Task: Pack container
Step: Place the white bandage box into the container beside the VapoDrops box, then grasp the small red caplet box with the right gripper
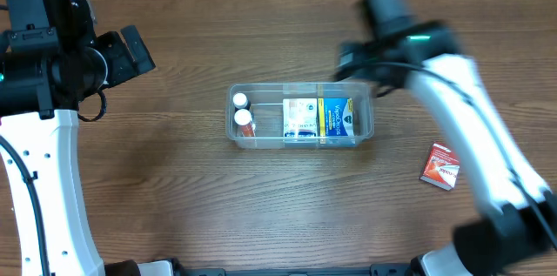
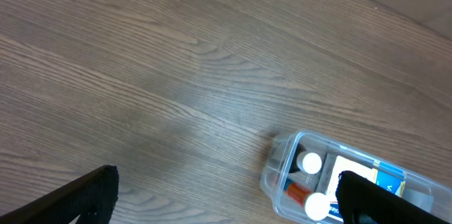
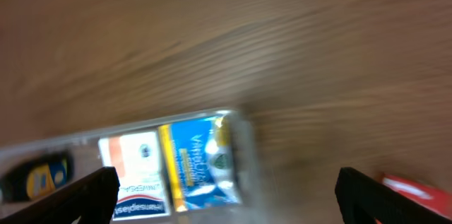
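Observation:
The red box is beside the clear container. My right gripper goes there next and closes on the red box's far end (image 1: 443, 155) (image 3: 418, 191).
The clear container (image 1: 233, 133) sits at the table's middle. It holds two white-capped bottles (image 1: 243, 117) at its left end, a white box (image 1: 300, 117) and a blue box (image 1: 340, 117). A red box (image 1: 440, 166) lies on the table to the right. My left gripper (image 1: 137, 50) is open and empty, far left of the container, which shows in the left wrist view (image 2: 277, 162). My right gripper (image 1: 354, 62) is open and empty, blurred, just behind the container's right end. The right wrist view shows the container's wall (image 3: 248, 155), the blue box (image 3: 200, 160) and the red box (image 3: 418, 189).
Bare wooden table (image 1: 174, 198) lies all around the container. The right arm's white link (image 1: 474, 128) runs over the right side of the table above the red box. The left arm's link (image 1: 48, 189) runs down the left edge.

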Motion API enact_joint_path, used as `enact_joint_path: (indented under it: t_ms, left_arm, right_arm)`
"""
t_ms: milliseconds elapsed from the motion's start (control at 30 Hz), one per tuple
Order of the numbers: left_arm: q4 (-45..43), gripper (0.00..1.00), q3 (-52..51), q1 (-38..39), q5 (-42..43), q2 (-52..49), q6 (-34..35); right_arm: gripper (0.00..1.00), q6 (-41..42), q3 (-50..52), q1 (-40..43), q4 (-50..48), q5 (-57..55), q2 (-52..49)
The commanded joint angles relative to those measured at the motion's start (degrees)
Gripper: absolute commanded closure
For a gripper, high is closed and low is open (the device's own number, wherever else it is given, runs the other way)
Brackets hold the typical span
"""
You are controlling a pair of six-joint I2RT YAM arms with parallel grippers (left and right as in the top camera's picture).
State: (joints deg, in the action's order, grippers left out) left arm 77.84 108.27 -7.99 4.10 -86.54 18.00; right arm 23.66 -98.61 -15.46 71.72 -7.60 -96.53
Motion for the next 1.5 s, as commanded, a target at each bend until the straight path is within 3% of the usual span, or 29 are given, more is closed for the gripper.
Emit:
enact_joint_path:
  t_ms: [0, 167, 300, 433, 567, 800, 1233, 1467]
  left_arm:
    - [-0.04, 0.00, 0.09, -0.24, -0.02, -0.35, -1.29]
    - [-0.07, 0.00, 0.09, -0.24, -0.02, -0.35, -1.29]
    - [-0.15, 0.00, 0.09, -0.24, -0.04, -0.35, -1.29]
    - [-0.33, 0.00, 0.09, -0.24, -0.02, -0.35, -1.29]
    - [-0.31, 0.00, 0.09, -0.24, -0.02, -0.35, -1.29]
    - [-0.33, 0.00, 0.09, -0.24, -0.02, -0.35, -1.29]
    - [-0.46, 0.00, 0.09, -0.24, -0.02, -0.35, -1.29]
    - [-0.39, 0.00, 0.09, -0.24, -0.04, -0.35, -1.31]
  right_arm:
    - [0.00, 2.97, -1.05, 9.07, 7.37, 0.33, 6.36]
    - [0.00, 3.67, 6.12, 11.50, 10.78, 0.15, 15.69]
    - [0.00, 6.10, 18.25, 12.76, 6.19, 0.35, 23.91]
    - [0.00, 6.32, 30.47, 18.69, 1.11, 0.50, 24.22]
    - [0.00, -3.96, 39.21, 26.21, -7.13, 5.27, 20.81]
    - [0.00, -12.24, 40.39, 30.97, -9.94, 5.18, 11.19]
    - [0.00, -13.07, 43.10, 30.97, -17.33, 5.40, -2.25]
    - [0.02, -13.05, 43.10, 30.97, -18.32, 5.42, -3.48]
